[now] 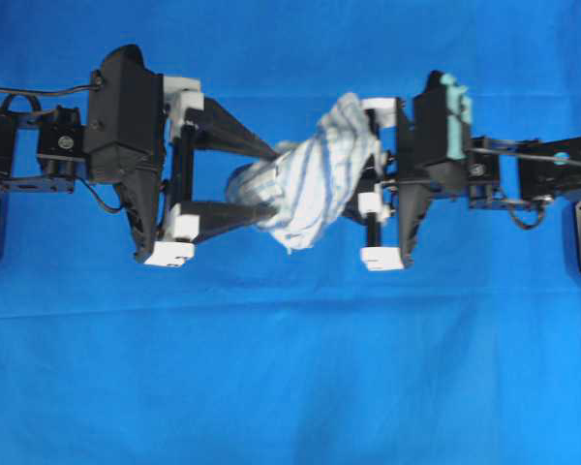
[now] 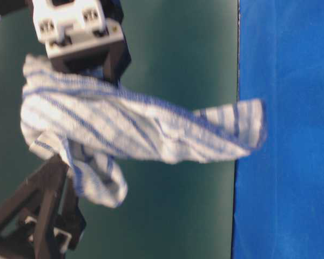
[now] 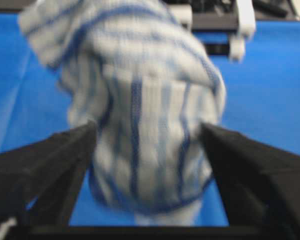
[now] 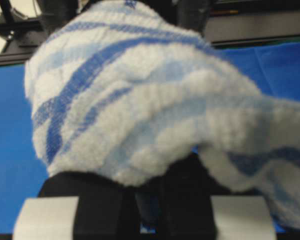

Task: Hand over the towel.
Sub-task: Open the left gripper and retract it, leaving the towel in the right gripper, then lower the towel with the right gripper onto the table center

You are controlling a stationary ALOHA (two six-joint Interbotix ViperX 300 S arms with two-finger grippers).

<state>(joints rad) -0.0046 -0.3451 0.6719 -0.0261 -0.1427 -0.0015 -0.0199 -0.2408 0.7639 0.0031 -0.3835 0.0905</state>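
Observation:
Next, my right gripper releases the towel and leaves it on the blue cloth (image 1: 308,180), in the space that lies between my two arms.
The towel (image 1: 320,170), white with thin blue stripes, hangs bunched in the air between the two arms. My right gripper (image 1: 353,179) is shut on its right end; in the right wrist view the towel (image 4: 140,100) drapes over the closed fingers of that gripper (image 4: 152,185). My left gripper (image 1: 269,179) stands open, one finger on each side of the towel's left end. In the left wrist view the towel (image 3: 140,100) fills the gap of the left gripper (image 3: 150,130) between the two spread black fingers. From table level the towel (image 2: 129,127) stretches out sideways.
A large plain blue cloth (image 1: 290,387) covers the whole table under both arms. From table level, that blue cloth (image 2: 286,129) fills one side and a dark green backdrop (image 2: 194,54) lies behind the towel.

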